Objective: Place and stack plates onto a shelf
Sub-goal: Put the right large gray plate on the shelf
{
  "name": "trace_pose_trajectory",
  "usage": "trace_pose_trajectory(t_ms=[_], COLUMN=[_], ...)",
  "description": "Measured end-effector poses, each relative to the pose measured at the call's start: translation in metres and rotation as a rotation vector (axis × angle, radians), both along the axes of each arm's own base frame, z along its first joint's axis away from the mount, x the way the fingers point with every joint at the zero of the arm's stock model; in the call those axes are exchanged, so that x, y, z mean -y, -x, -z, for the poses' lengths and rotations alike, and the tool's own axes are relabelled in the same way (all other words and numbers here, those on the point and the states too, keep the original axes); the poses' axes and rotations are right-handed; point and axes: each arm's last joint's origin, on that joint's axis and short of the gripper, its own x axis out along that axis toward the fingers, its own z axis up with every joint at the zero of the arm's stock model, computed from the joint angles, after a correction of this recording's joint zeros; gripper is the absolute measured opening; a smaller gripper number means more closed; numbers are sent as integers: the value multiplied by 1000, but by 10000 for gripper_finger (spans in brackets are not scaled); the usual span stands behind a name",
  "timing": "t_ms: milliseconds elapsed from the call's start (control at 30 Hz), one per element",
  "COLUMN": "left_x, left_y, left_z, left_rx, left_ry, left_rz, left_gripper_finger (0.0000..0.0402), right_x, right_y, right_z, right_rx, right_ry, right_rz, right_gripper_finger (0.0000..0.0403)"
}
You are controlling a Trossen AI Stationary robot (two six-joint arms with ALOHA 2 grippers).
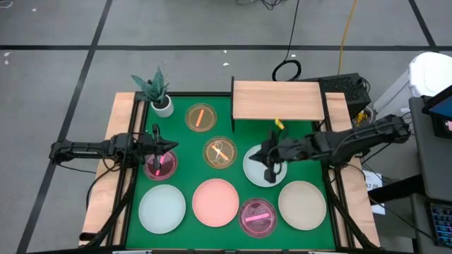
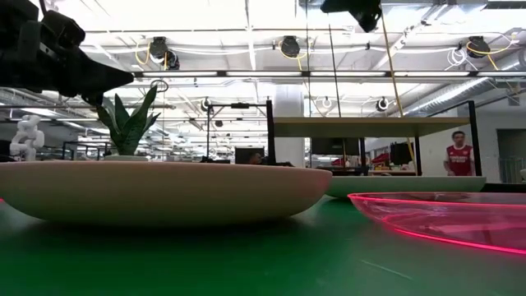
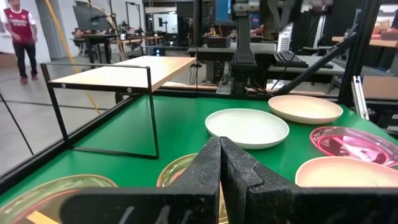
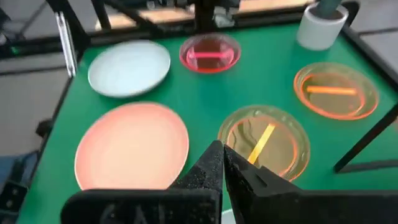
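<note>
The outer rim (image 1: 285, 170) of the pale plate, on the side farthest from the middle orange plate, is next for my right gripper to close on.
Eight plates lie flat on the green table. There are two orange ones (image 1: 200, 117) (image 1: 219, 152), two magenta ones (image 1: 161, 164) (image 1: 257, 216), a pale blue-green one (image 1: 162, 208), a pink one (image 1: 215, 202), a beige one (image 1: 302, 204) and a pale one (image 1: 265, 168). The wooden shelf (image 1: 275, 100) stands bare at the far edge on thin dark legs. My left gripper (image 1: 173, 147) is shut and empty, raised over the left magenta plate and pointing at the middle orange one (image 3: 177, 171). My right gripper (image 1: 260, 153) is shut and empty, raised over the pale plate's left rim.
A potted plant (image 1: 157, 92) stands at the far left corner of the table. Wooden side strips (image 1: 113, 162) run along both table edges. A person (image 3: 18, 31) walks in the room beyond the table. Bare green surface lies under and in front of the shelf (image 3: 155, 118).
</note>
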Motion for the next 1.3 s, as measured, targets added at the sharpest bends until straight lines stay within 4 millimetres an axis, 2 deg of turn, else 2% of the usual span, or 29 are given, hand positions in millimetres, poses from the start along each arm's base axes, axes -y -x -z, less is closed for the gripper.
trace_pose_trajectory(t_ms=[333, 533, 733, 933, 1133, 1300], left_x=[0, 0, 0, 0, 0, 0], left_y=[0, 0, 0, 0, 3, 1], left_z=[0, 0, 0, -4, -18, -19], left_rx=[8, 13, 16, 19, 48, 8], left_ry=[63, 103, 129, 129, 128, 128], left_rz=[0, 0, 1, 14, 16, 13], left_gripper_finger=[1, 1, 1, 1, 1, 1], right_x=[-3, -1, 3, 12, 18, 19], right_y=[-6, 5, 17, 30, 42, 51], right_z=[37, 74, 99, 108, 112, 114], right_rx=[-222, -303, -399, -511, -614, -665], right_ry=[4, -1, -34, -60, -131, -186], right_rz=[31, 52, 114, 318, 492, 628], right_gripper_finger=[0, 0, 0, 6, 31, 53])
